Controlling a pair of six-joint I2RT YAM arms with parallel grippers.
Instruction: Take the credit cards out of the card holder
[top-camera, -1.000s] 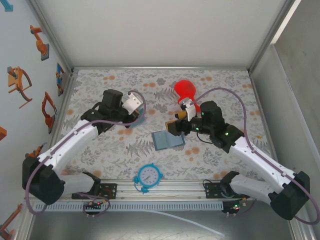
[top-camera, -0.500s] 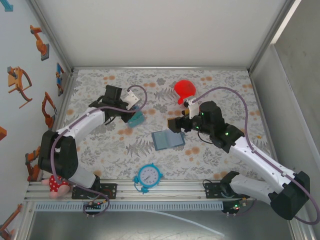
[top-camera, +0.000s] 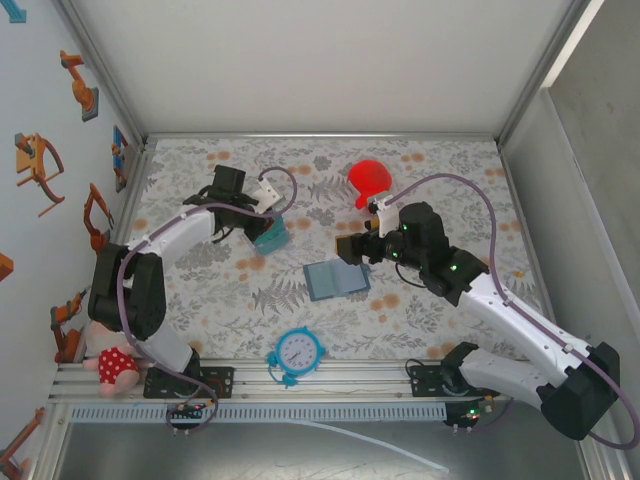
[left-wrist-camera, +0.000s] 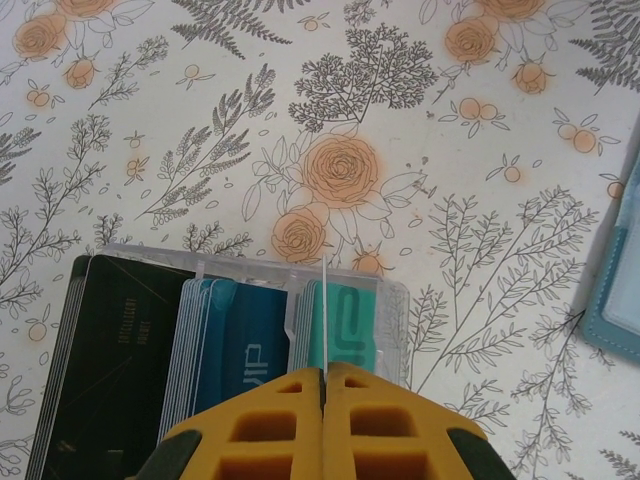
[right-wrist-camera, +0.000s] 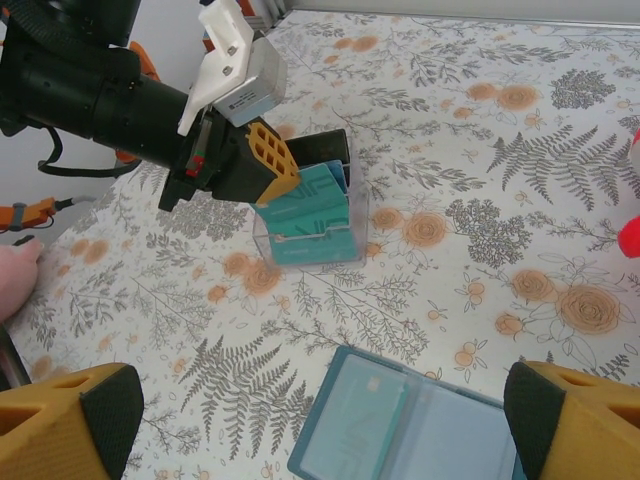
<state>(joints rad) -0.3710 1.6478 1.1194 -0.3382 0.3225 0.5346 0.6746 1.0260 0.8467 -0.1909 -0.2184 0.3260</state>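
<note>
I should let go of the thin credit card with my left gripper among the teal cards in the clear card box (top-camera: 271, 238) (left-wrist-camera: 338, 335).
The card holder (top-camera: 335, 280) lies open on the flowered table, slate-blue with a lighter inside. In the right wrist view the card holder (right-wrist-camera: 420, 425) has one credit card (right-wrist-camera: 365, 415) in its left clear pocket. My right gripper (right-wrist-camera: 322, 415) hangs open above it, one finger at each side; from above the right gripper (top-camera: 350, 248) is just behind the holder. My left gripper (left-wrist-camera: 325, 375) is shut on a thin credit card (left-wrist-camera: 325, 315), seen edge-on. It holds the card over a clear card box (left-wrist-camera: 250, 300) with black, blue and teal cards. The left gripper (top-camera: 268, 222) is at the table's left.
The clear card box (top-camera: 270, 238) stands left of the holder. A red object (top-camera: 370, 178) sits behind the right gripper. A blue clock (top-camera: 298, 352) lies near the front rail, and a pink toy (top-camera: 110, 365) at the front left.
The left arm has swung its elbow back and right, keeping its gripper with the card over the clear box. The right gripper's jaws have opened wider above the holder.
</note>
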